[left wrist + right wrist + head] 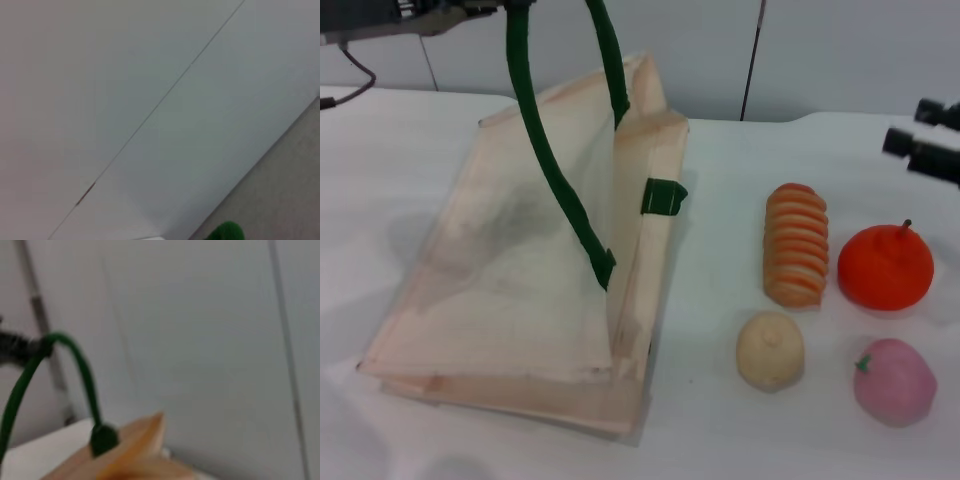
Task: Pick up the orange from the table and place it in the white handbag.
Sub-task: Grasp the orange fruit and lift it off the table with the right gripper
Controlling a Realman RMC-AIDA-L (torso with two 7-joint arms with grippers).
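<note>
Next, the robot's right gripper should move to the orange and close on the orange's stem side [907, 260], away from the ribbed oblong piece.
The orange [885, 267], round and red-orange with a short stem, sits on the white table [710, 440] at the right. The beige handbag [510, 290] stands tilted at the left, its mouth held open. My left gripper [508, 5] is at the top edge of the head view, shut on a dark green rope handle [545, 150] and holding it up. The right wrist view shows the same handle [80, 365] and the bag's edge [135, 440]. My right gripper [920, 130] is at the right edge, above and behind the orange, open and empty.
An orange-and-cream ribbed oblong piece [796, 245] lies just left of the orange. A cream round piece [770, 350] and a pink fruit with a green stem [894, 381] lie in front of it. A grey wall stands behind the table.
</note>
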